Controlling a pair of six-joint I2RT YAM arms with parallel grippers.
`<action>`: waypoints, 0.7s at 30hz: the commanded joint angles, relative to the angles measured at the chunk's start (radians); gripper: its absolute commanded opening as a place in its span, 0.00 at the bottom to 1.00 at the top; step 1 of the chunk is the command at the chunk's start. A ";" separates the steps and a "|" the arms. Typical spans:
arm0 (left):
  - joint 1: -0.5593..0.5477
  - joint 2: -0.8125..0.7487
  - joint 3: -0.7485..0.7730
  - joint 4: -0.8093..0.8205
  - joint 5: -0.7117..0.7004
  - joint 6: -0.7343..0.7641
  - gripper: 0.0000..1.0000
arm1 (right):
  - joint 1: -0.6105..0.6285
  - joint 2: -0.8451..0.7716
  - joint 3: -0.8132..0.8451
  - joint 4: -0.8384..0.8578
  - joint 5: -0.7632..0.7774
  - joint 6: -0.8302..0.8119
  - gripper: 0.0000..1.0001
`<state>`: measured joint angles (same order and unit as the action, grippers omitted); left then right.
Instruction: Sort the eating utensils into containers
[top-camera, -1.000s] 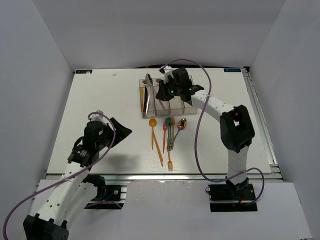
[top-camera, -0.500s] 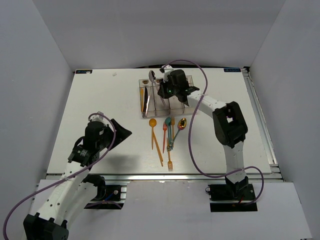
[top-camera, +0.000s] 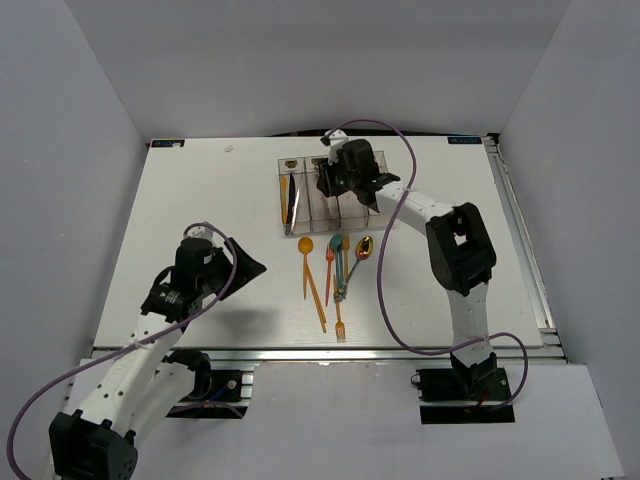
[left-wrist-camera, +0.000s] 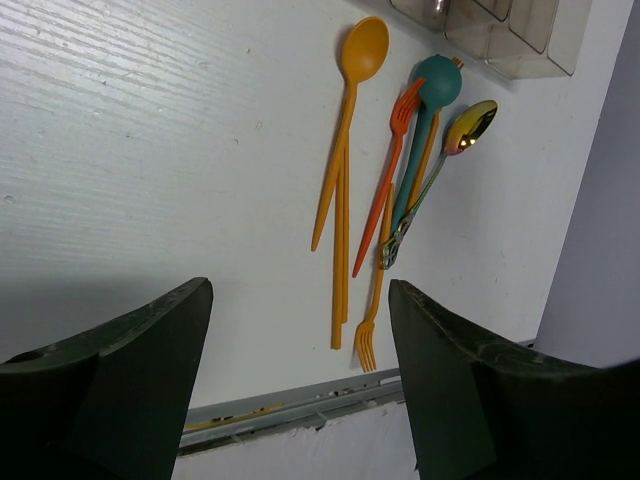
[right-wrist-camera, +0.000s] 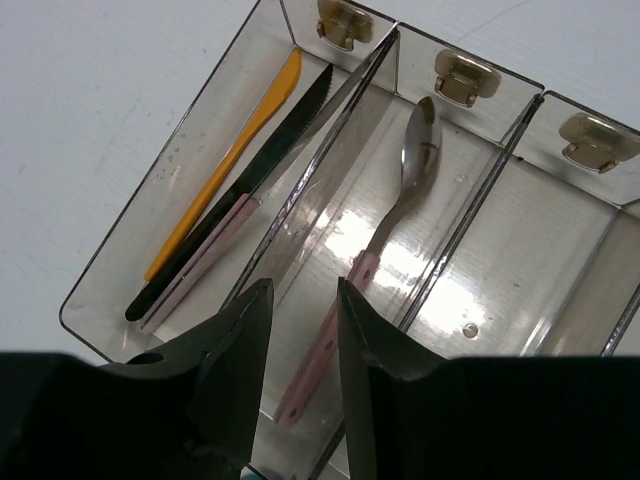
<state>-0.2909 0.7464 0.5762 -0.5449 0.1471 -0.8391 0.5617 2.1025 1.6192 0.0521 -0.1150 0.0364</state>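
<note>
My left gripper should move to the gold spoon next and close on the upper part of its handle (top-camera: 355, 265) (left-wrist-camera: 438, 170), just under the spoon's bowl.
The four joined clear containers (top-camera: 352, 212) stand at the table's back middle. In the right wrist view the leftmost bin (right-wrist-camera: 120, 262) holds an orange knife (right-wrist-camera: 230, 160), a black knife (right-wrist-camera: 265, 165) and a pink-handled knife (right-wrist-camera: 200, 265). A pink-handled silver spoon (right-wrist-camera: 400, 190) lies in the second bin. My right gripper (top-camera: 324, 186) (right-wrist-camera: 300, 315) hovers open and empty just above that spoon's handle. Loose utensils lie in front: an orange spoon (left-wrist-camera: 362, 45), an orange knife (left-wrist-camera: 340, 270), a red fork (left-wrist-camera: 385, 180), a teal spoon (left-wrist-camera: 437, 80), a gold spoon (left-wrist-camera: 472, 125) and an orange fork (left-wrist-camera: 370, 340). My left gripper (top-camera: 247, 265) (left-wrist-camera: 300, 385) is open and empty, left of them.
The third bin (right-wrist-camera: 530, 240) shows nothing inside it. The loose utensils lie as a tight cluster (top-camera: 335, 275), some overlapping. The table's metal front rail (left-wrist-camera: 290, 405) runs close below the left gripper. White walls enclose the table on three sides.
The right gripper held the pink-handled spoon up over the bins' far end; now the spoon lies in the second bin and the jaws are off it. The left arm shifted slightly right.
</note>
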 joint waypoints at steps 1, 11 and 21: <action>0.002 0.016 0.045 0.026 0.043 0.026 0.81 | -0.019 -0.087 0.024 0.009 -0.015 0.014 0.39; -0.080 0.178 0.063 0.223 0.180 0.028 0.50 | -0.163 -0.283 -0.011 -0.248 -0.828 -0.297 0.46; -0.488 0.718 0.417 0.244 0.004 0.195 0.34 | -0.419 -0.594 -0.402 -0.462 -0.922 -0.540 0.54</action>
<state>-0.7181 1.3682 0.8913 -0.3153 0.2142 -0.7319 0.2119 1.5555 1.3262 -0.3206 -0.9661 -0.4210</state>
